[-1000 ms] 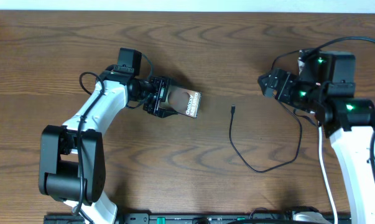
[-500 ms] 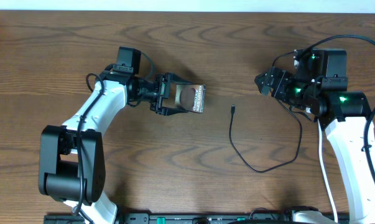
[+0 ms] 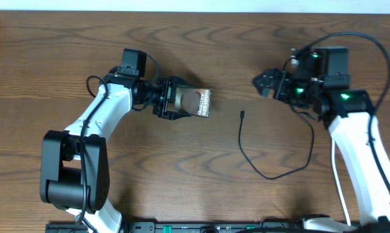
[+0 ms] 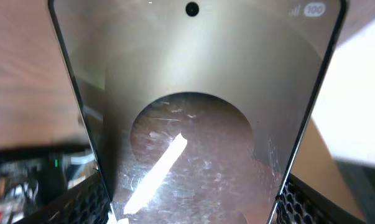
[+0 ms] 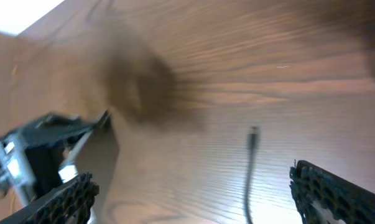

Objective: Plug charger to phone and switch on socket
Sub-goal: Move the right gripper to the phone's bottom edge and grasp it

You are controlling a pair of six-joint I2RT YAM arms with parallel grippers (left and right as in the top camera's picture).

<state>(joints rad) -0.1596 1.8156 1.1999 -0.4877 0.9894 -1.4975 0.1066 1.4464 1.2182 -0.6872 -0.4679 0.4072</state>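
Note:
I will close my right gripper on the white-lettered end (image 3: 204, 102) (image 5: 111, 149) of the phone, which sticks out from my left gripper, before I go for the charger.
My left gripper (image 3: 176, 99) is shut on the phone (image 3: 196, 103), a dark brownish-grey slab with white lettering, and holds it left of centre. In the left wrist view the phone (image 4: 193, 118) fills the frame between my two fingers (image 4: 81, 205). The charger is a thin black cable; its plug tip (image 3: 242, 114) lies on the table right of the phone. The cable curves down and back up to the right. My right gripper (image 3: 264, 84) is open and empty, above and right of the tip. In the right wrist view the tip (image 5: 254, 134) lies between the open fingers (image 5: 336, 193). The socket is out of view.
A white lead (image 3: 337, 181) runs down beside my right arm to the table's front edge. A black rail (image 3: 201, 227) with cables lies along the front edge. The wooden table (image 3: 182, 39) carries nothing else that shows.
My left gripper has shifted the phone slightly right and turned it. My right gripper has moved left, closer to the charger's plug tip. The cable has not moved.

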